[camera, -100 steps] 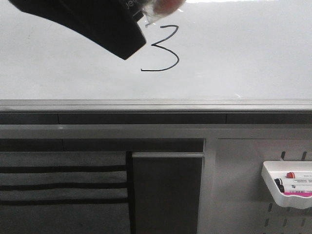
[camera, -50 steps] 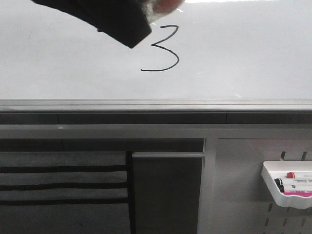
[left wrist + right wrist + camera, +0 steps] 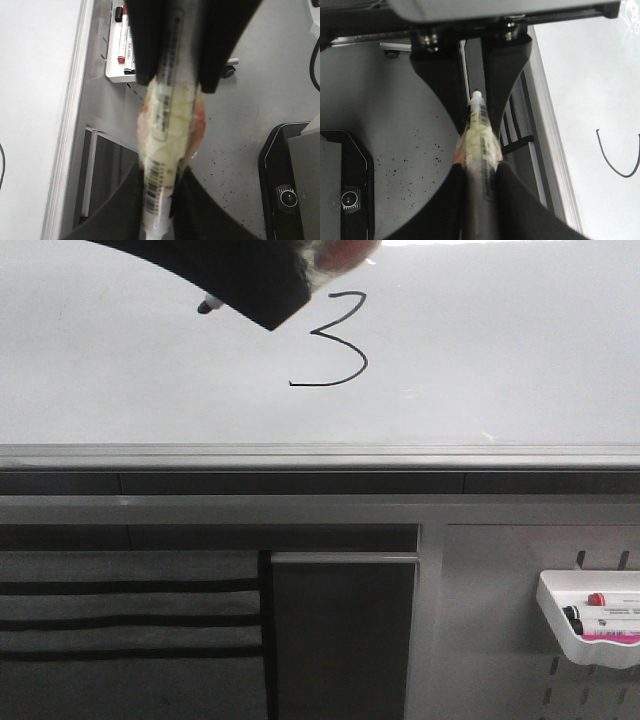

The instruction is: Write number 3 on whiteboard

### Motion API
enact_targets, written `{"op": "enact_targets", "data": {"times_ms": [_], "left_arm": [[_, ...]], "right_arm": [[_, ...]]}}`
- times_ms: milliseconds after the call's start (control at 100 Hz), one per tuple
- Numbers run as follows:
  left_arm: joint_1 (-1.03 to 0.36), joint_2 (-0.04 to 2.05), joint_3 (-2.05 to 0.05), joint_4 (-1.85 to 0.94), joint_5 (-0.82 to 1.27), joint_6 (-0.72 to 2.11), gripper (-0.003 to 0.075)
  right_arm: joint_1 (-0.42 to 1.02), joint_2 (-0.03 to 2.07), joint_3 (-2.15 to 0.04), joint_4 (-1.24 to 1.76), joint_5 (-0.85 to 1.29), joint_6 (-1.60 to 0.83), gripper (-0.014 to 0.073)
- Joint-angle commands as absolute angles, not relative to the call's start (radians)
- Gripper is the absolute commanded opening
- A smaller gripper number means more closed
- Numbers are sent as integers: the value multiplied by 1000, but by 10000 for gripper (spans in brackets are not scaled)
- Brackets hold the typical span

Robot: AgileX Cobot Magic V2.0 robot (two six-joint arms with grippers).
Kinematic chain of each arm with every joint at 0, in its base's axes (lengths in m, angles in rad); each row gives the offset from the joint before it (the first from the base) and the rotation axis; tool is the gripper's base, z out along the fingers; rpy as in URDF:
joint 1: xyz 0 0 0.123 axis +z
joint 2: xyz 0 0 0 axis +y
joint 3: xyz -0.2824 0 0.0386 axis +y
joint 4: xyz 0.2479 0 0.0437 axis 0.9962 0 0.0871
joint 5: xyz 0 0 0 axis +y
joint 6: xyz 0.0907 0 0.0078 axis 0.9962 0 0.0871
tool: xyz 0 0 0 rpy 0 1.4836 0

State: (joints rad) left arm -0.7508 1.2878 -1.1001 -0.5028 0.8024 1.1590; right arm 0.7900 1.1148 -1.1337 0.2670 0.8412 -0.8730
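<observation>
Next, my left gripper lets go of the tape-wrapped marker on the blank whiteboard (image 3: pixel 47 302) above the striped grey fabric, well clear of the 3.
The whiteboard (image 3: pixel 480 340) fills the upper front view, and a thin black number 3 (image 3: pixel 335 340) is drawn on it. A tape-wrapped marker (image 3: pixel 167 125) is held at both ends. My left gripper (image 3: pixel 160 220) is shut on its white barcoded end. My right gripper (image 3: pixel 480 210) is shut on its grey barrel (image 3: pixel 481 165). In the front view a black gripper body (image 3: pixel 250 280) hangs up and left of the 3, and the marker's dark tip (image 3: pixel 208 307) pokes out below it, off the drawn strokes. Part of the 3's curve (image 3: pixel 615 162) shows in the right wrist view.
A grey metal rail (image 3: pixel 320 455) runs along the board's lower edge. Below it at the right is a grey pegboard (image 3: pixel 500 640) with a white tray (image 3: pixel 590 625) of spare markers. A dark panel (image 3: pixel 340 640) and striped grey fabric (image 3: pixel 130 630) lie lower left.
The black gripper body has moved up towards the top edge of the front view. The marker's tip now shows below it. The 3 is unchanged.
</observation>
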Motion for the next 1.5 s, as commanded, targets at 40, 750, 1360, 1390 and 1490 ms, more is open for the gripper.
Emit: {"op": "enact_targets", "data": {"times_ms": [40, 750, 1360, 1390, 1490], "left_arm": [[-760, 1267, -1137, -561, 760, 1138, -20], [-255, 1263, -1048, -563, 365, 743, -20], [-142, 1416, -995, -687, 200, 692, -20], [-142, 1418, -995, -690, 200, 692, -20], [-142, 1429, -995, -690, 200, 692, -20]], "right_arm": [[791, 1101, -1166, 276, 788, -881, 146], [789, 808, -1162, -120, 902, -244, 383], [789, 806, -1056, -120, 896, -238, 381], [789, 806, -1054, -120, 895, -238, 381], [789, 806, -1050, -120, 895, -237, 381]]}}
